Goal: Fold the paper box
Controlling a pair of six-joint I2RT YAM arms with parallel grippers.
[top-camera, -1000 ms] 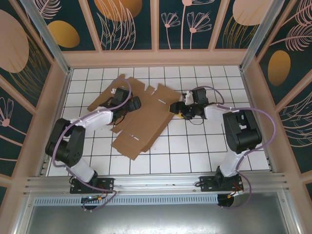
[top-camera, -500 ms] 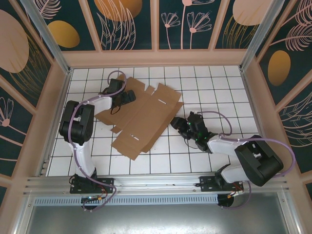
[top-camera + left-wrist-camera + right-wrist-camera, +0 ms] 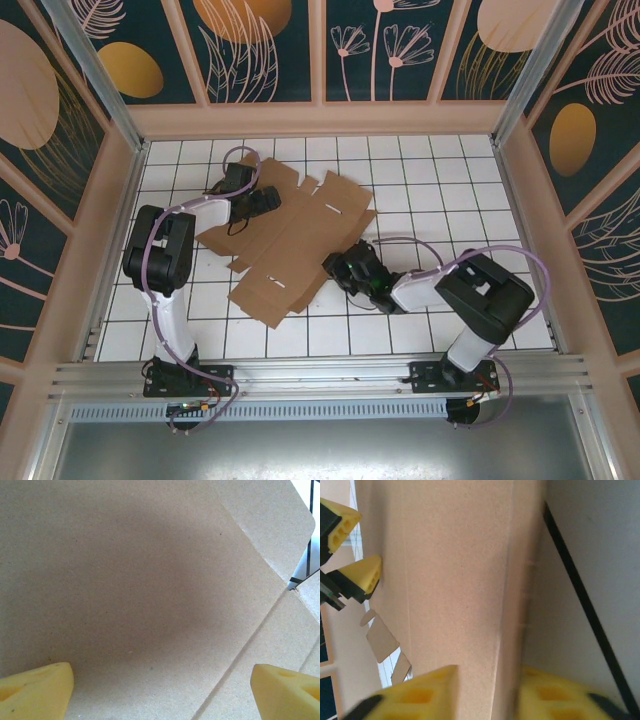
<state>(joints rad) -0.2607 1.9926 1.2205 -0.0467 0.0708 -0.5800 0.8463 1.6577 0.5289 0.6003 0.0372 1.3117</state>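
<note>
The paper box sits at a slant on the tiles, so I should turn the box squarer before my right gripper opens and pinches its side flap (image 3: 357, 231).
The paper box (image 3: 300, 240) lies unfolded and flat on the white tiled floor, a brown sheet with flaps and creases. My left gripper (image 3: 264, 203) hovers over its far left panel. In the left wrist view its yellow fingertips (image 3: 35, 692) stand far apart, open, above bare cardboard (image 3: 150, 580). My right gripper (image 3: 336, 268) is at the sheet's near right edge. In the right wrist view its blurred jaws (image 3: 487, 695) straddle that cardboard edge (image 3: 445, 580), one finger over the face and one under it. Whether they press on it is unclear.
The tiled floor (image 3: 450, 180) is bordered by wooden walls (image 3: 320, 120) at the back and both sides. An aluminium rail (image 3: 320, 375) with the arm bases runs along the near edge. Purple cables loop over both arms.
The right arm swung from the box's far right corner to its near right edge, and its jaws narrowed around the cardboard. The left arm reached the far left panel, then held still.
</note>
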